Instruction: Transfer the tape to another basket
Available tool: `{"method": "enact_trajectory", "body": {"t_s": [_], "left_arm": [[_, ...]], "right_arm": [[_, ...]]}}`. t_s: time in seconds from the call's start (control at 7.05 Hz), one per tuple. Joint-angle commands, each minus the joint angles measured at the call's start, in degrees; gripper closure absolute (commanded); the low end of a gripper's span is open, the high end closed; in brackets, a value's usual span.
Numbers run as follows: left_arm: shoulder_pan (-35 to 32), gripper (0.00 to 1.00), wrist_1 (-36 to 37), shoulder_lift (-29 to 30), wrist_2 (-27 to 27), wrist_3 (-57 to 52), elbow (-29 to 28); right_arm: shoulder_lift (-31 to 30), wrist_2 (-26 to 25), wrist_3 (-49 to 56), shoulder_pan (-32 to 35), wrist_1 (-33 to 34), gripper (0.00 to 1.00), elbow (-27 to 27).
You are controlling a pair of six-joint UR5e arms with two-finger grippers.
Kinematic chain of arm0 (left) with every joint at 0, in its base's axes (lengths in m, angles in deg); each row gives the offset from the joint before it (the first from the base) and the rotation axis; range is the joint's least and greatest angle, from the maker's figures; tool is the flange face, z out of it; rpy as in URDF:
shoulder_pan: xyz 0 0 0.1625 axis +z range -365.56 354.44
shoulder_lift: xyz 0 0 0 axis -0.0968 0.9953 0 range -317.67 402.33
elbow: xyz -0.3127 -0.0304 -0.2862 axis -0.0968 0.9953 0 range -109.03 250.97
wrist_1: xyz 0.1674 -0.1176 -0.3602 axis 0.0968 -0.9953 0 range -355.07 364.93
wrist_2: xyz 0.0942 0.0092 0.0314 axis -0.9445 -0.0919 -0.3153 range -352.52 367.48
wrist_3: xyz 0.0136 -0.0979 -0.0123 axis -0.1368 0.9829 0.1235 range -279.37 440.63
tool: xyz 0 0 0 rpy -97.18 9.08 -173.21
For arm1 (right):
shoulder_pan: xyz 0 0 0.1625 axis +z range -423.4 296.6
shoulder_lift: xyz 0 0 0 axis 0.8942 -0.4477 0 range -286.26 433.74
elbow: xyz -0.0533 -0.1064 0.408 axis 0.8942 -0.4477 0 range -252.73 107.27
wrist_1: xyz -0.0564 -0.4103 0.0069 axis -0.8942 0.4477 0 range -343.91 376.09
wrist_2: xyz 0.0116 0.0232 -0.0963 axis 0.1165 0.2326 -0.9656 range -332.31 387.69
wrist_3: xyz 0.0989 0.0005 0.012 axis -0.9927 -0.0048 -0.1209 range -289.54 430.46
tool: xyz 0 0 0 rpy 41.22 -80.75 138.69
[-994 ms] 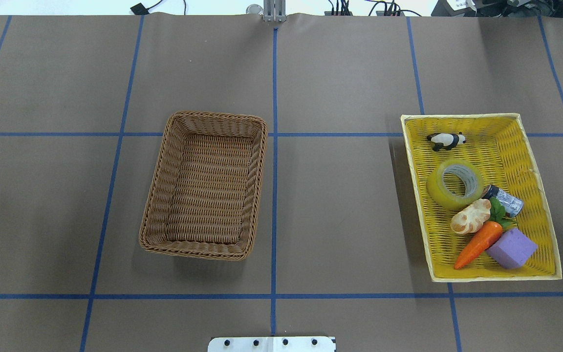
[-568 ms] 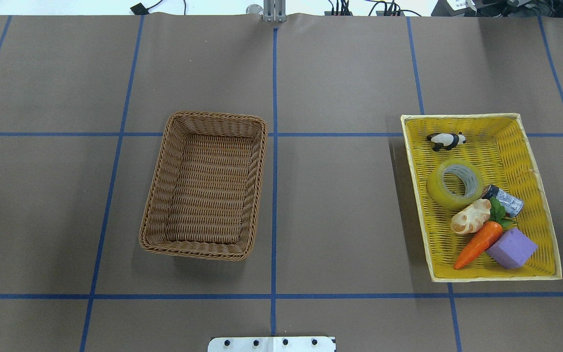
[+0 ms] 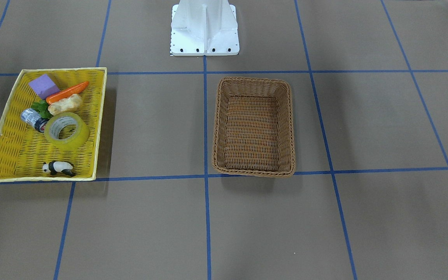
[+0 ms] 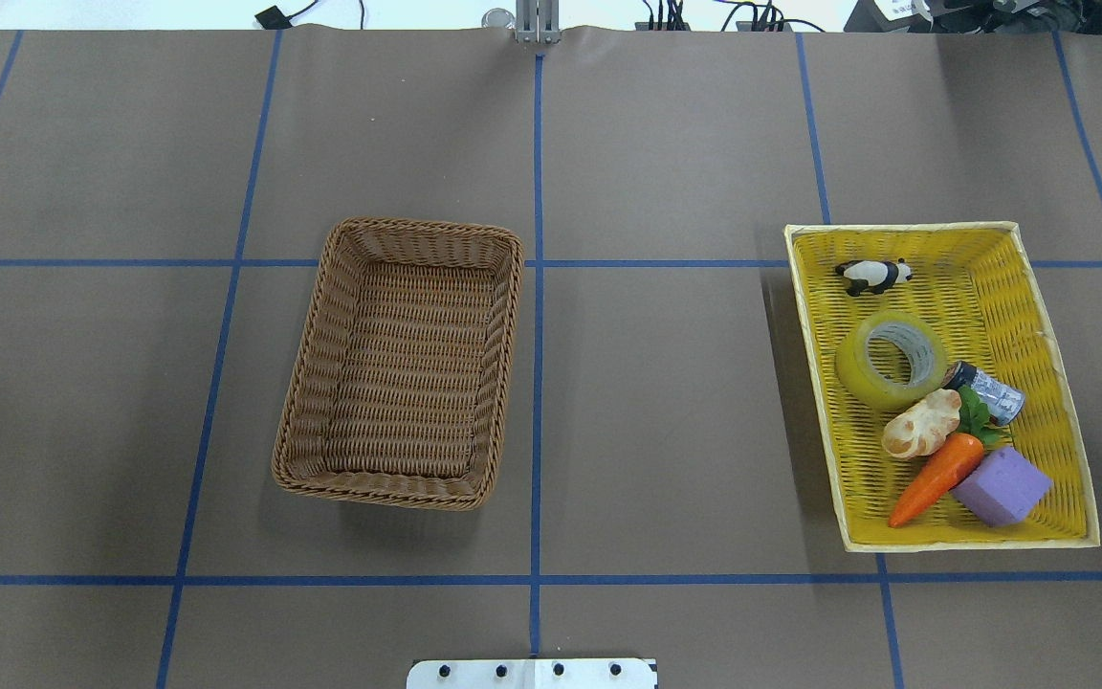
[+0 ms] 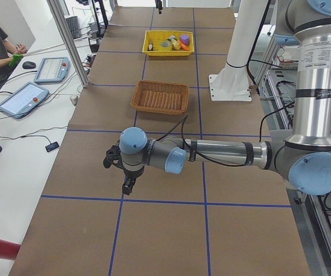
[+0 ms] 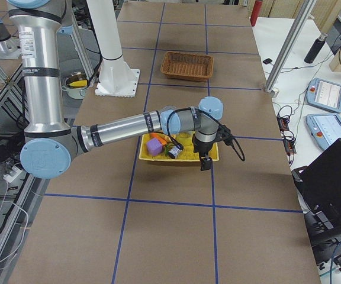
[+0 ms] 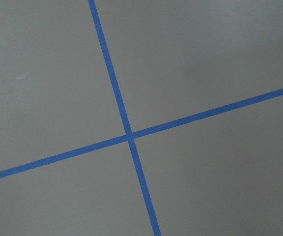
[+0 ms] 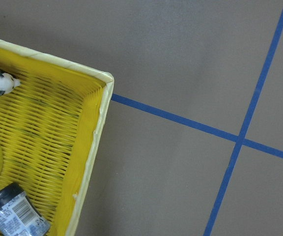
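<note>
Next, the robot's right gripper needs to move to the tape's side (image 3: 49,130) beside the silver can and close there, with one finger inside the tape's hole.
The tape (image 4: 891,362), a yellow-green roll with a white core, lies flat in the yellow woven tray (image 4: 934,230) on the right, touching a croissant and a silver can. It also shows in the front view (image 3: 66,131). The brown wicker basket (image 4: 403,364) stands empty left of centre; it also shows in the front view (image 3: 253,126). My left gripper (image 5: 125,188) hangs over bare table far left of the basket. My right gripper (image 6: 204,165) hangs just outside the tray's outer side. I cannot tell if either is open or shut.
The tray also holds a panda figure (image 4: 873,276), a silver can (image 4: 991,391), a croissant (image 4: 921,424), a carrot (image 4: 938,476) and a purple block (image 4: 1001,486). The robot's white base (image 3: 204,29) stands behind the basket. Blue tape lines grid the brown table.
</note>
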Motion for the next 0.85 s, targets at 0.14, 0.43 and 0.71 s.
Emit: {"method": "enact_trajectory", "body": {"t_s": [0.14, 0.43, 0.71], "left_arm": [[0.0, 0.02, 0.0, 0.0, 0.2, 0.1, 0.0], [0.0, 0.02, 0.0, 0.0, 0.2, 0.1, 0.0], [0.0, 0.02, 0.0, 0.0, 0.2, 0.1, 0.0]], "right_arm": [[0.0, 0.1, 0.0, 0.0, 0.0, 0.0, 0.1], [0.0, 0.5, 0.0, 0.0, 0.0, 0.0, 0.1], [0.0, 2.0, -0.2, 0.0, 0.0, 0.0, 0.1]]}}
